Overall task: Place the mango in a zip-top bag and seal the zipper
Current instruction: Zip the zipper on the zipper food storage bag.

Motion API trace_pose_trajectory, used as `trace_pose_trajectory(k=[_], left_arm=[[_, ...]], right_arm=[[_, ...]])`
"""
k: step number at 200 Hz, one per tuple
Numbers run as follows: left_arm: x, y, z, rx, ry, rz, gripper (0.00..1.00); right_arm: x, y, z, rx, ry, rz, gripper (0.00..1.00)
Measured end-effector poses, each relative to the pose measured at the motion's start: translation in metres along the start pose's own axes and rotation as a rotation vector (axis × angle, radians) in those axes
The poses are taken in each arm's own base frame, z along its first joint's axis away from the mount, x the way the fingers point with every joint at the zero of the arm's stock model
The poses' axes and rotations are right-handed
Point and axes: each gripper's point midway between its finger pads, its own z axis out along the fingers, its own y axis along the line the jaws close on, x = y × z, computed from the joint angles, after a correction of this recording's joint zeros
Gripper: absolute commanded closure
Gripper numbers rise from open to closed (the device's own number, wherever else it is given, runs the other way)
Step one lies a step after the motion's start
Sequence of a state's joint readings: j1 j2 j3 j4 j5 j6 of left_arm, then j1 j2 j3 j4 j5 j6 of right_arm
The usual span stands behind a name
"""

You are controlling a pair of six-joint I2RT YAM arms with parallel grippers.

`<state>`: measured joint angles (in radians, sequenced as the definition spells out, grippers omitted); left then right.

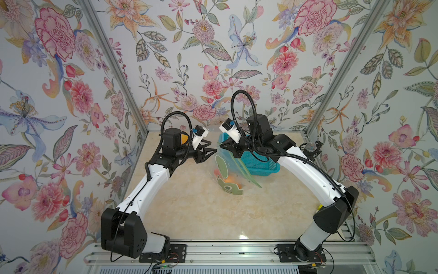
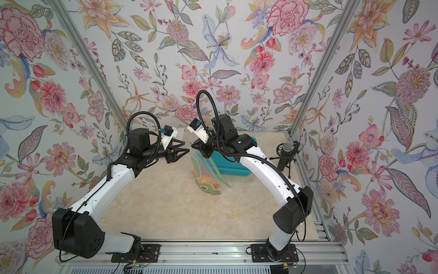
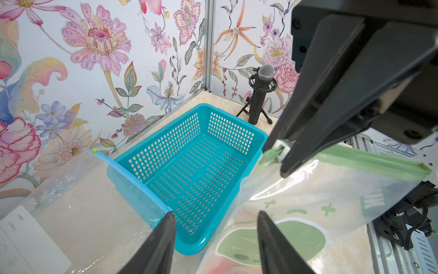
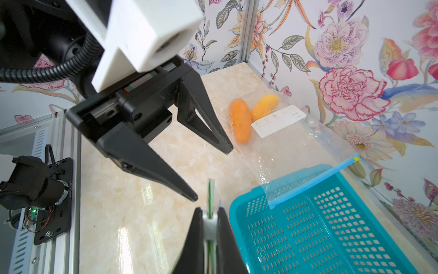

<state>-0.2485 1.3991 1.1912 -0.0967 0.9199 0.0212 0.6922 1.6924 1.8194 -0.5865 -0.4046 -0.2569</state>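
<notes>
My left gripper needs to pinch the green zipper's loose end (image 3: 267, 157) before I pull the slider, because the bag is hanging from its zipper slider in my right gripper.
A zip-top bag (image 1: 224, 166) (image 2: 198, 166) with green prints and a green zipper hangs over the table, tilted, in front of the basket. An orange mango (image 1: 231, 179) (image 2: 207, 179) shows through its lower part. My right gripper (image 4: 209, 213) (image 1: 221, 146) is shut on the bag's white zipper slider (image 3: 283, 147) at the end of the green zipper strip (image 3: 369, 161). My left gripper (image 3: 215, 214) (image 1: 213, 146) (image 4: 213, 175) is open, just left of the bag's top, with nothing between its fingers.
A blue perforated basket (image 3: 189, 166) (image 4: 320, 225) stands behind the bag. A second clear bag with a blue zipper (image 4: 312, 180) lies at the back left and drapes onto the basket's rim; two orange mangoes (image 4: 239, 121) lie in it. A microphone (image 3: 260, 95) stands at the back right.
</notes>
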Motion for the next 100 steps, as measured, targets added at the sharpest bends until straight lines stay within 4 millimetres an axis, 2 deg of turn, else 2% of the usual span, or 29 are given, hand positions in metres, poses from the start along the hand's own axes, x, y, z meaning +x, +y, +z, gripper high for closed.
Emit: trace_pose_trajectory(k=[25, 49, 62, 100], left_arm=[[-0.003, -0.001, -0.004, -0.004, -0.006, 0.018, 0.40], [-0.015, -0.005, -0.012, 0.025, -0.040, 0.045, 0.45], [-0.025, -0.011, -0.016, 0.060, -0.060, 0.075, 0.54], [-0.058, -0.031, -0.025, 0.163, -0.098, 0.193, 0.54]], right_arm=[[0.001, 0.000, 0.000, -0.002, 0.004, -0.003, 1.00], [0.001, 0.002, 0.000, -0.012, 0.003, -0.014, 1.00], [0.001, 0.003, 0.000, -0.019, 0.001, -0.021, 1.00], [-0.001, 0.008, -0.002, -0.041, -0.007, -0.038, 1.00]])
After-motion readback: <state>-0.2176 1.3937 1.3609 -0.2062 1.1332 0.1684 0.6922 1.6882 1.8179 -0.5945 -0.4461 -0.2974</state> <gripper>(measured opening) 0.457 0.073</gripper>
